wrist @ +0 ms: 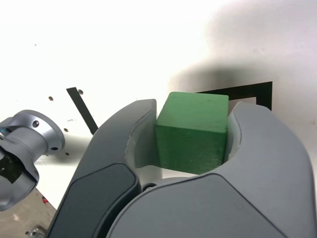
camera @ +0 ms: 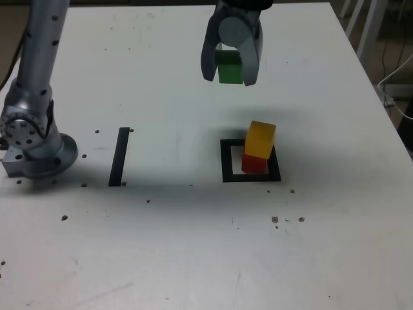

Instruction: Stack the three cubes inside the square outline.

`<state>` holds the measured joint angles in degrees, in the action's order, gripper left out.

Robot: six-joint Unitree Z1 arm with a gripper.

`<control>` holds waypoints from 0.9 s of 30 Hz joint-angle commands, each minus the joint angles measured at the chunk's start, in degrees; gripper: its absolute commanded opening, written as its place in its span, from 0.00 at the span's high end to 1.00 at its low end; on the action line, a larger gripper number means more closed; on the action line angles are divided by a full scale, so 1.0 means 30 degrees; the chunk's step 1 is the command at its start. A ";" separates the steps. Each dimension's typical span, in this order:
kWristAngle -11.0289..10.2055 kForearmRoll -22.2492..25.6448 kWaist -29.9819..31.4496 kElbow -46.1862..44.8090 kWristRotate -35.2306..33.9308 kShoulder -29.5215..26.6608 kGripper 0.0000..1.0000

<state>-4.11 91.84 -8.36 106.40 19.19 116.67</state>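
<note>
Next, I release the green cube, now held well above the table, from my gripper on top of the yellow cube (camera: pixel 258 123), so that it becomes the highest one in the stack.
My gripper (camera: pixel 229 72) hangs well above the table, shut on the green cube (camera: pixel 229 68), which fills the space between the grey fingers (wrist: pixel 124 148) in the wrist view as the green cube (wrist: pixel 193 131). Below and toward the exterior view's right, the yellow cube (camera: pixel 260 139) rests slightly askew on the red cube (camera: pixel 254 163). That pair stands in the white centre of the square outline (camera: pixel 228 161). A corner of the square outline (wrist: pixel 250 91) shows behind the held cube in the wrist view; the stacked pair is hidden there.
A straight black strip (camera: pixel 119 156) lies on the white table (camera: pixel 193 245), near the arm's grey base (camera: pixel 32 139) at the exterior view's left. The strip (wrist: pixel 81 109) and base (wrist: pixel 27 148) also show in the wrist view. Small dark specks dot the tabletop.
</note>
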 commanded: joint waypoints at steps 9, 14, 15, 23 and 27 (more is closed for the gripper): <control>0.0400 0.0610 0.2400 0.0159 -0.1009 -0.0285 0.71; 0.0566 0.0593 0.3409 0.0428 -0.1463 -0.0252 0.71; 0.0573 0.0593 0.3599 0.0497 -0.1527 -0.0232 0.71; 0.0331 0.0588 0.4833 0.1296 -0.1738 0.0178 0.71; 0.0296 0.0588 0.4979 0.1586 -0.1738 0.0435 0.71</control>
<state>-3.14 91.84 6.38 110.80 14.04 117.52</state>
